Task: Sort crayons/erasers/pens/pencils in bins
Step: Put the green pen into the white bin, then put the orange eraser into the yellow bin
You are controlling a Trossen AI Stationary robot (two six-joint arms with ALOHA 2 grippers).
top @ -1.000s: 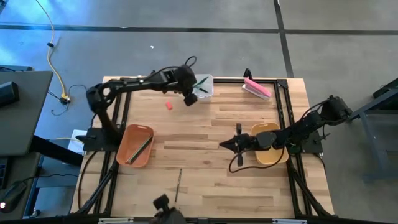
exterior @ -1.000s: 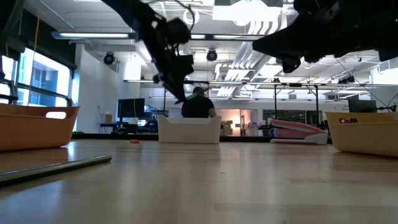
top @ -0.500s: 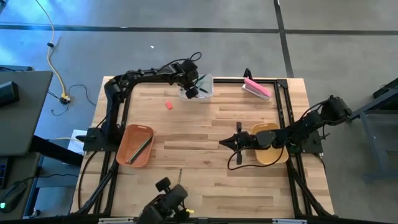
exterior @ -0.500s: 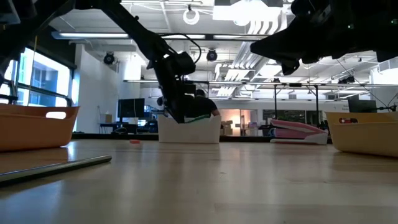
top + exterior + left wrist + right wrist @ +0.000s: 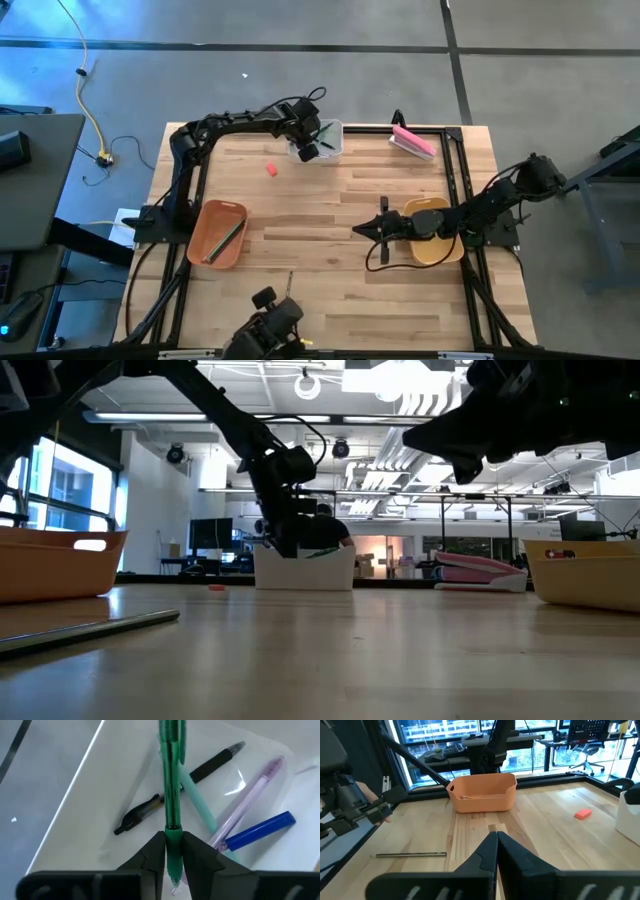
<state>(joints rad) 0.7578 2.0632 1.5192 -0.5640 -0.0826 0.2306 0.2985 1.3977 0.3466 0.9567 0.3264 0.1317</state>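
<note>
Next, my left gripper lets go of the green pen among the other pens inside the white bin (image 5: 318,140) (image 5: 186,781).
My left gripper (image 5: 309,150) (image 5: 173,837) is over the left part of the white bin (image 5: 332,141) (image 5: 305,570) at the table's far edge, shut on a green pen (image 5: 170,780). Inside the bin lie a black pen (image 5: 175,787), a teal pen (image 5: 199,802), a pinkish clear pen (image 5: 247,802) and a blue pen (image 5: 260,829). My right gripper (image 5: 357,232) (image 5: 496,840) waits shut above mid-table, beside the mustard bin (image 5: 432,232). The orange-brown bin (image 5: 218,232) (image 5: 482,792) holds thin pencils. One pencil (image 5: 288,296) (image 5: 411,854) lies flat on the table near the near edge. My left gripper pinches the green pen between its two fingers at the light-green grip section (image 5: 173,851), close to one end. The fingers come from above, slanting down into the white bin. The long rest of the pen sticks out ahead of the fingertips over the pens in the bin.
A small red piece (image 5: 271,169) (image 5: 583,813) lies on the table left of the white bin. A pink stapler (image 5: 413,141) (image 5: 478,572) sits at the far right edge. Open wood stretches between the bins. A person shows in the room behind the white bin.
My left gripper, still shut on the green pen, has moved from just left of the white bin toward the far edge and down over the bin, then held nearly still. The right arm has not moved.
</note>
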